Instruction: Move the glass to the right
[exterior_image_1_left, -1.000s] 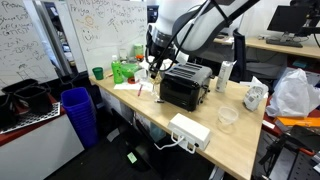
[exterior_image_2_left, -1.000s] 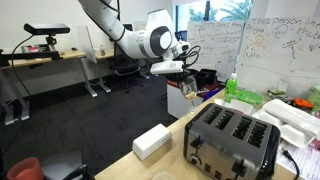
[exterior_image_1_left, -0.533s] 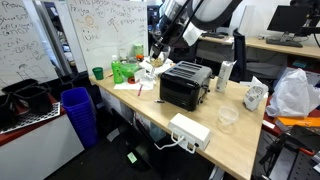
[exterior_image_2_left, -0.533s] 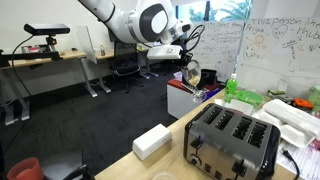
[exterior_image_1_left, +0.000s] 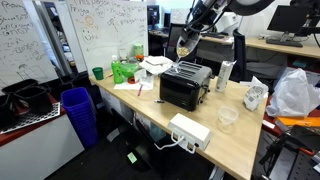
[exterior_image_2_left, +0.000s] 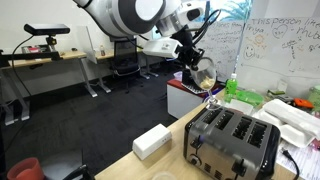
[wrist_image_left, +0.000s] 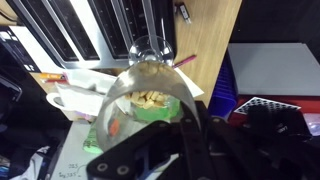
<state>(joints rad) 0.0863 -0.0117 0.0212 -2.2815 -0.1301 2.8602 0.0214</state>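
Next, my gripper lets go of the glass on the wooden table (exterior_image_1_left: 231, 94) next to the black toaster, behind the clear plastic cup.
The glass (exterior_image_1_left: 184, 42) is a small clear stemmed glass with yellowish bits of food in it. It hangs tilted in the air above the black toaster (exterior_image_1_left: 185, 85). It also shows in an exterior view (exterior_image_2_left: 203, 72), over the toaster's (exterior_image_2_left: 232, 140) far end. My gripper (exterior_image_1_left: 192, 28) is shut on the glass and holds it from above; the gripper also shows in an exterior view (exterior_image_2_left: 192, 52). In the wrist view the glass (wrist_image_left: 150, 85) fills the middle, between my dark fingers (wrist_image_left: 180, 140), with the toaster slots (wrist_image_left: 110, 25) at the top.
A stemless clear plastic cup (exterior_image_1_left: 228, 117) and a white power strip (exterior_image_1_left: 189, 131) sit on the wooden table in front of the toaster. A green cup (exterior_image_1_left: 97, 73) stands at the table's far left. A blue bin (exterior_image_1_left: 78, 112) is beside the table. A white bag (exterior_image_1_left: 293, 92) lies at the right.
My gripper has risen from the table beside the toaster with the glass in it and moved over the toaster, toward the right in an exterior view.
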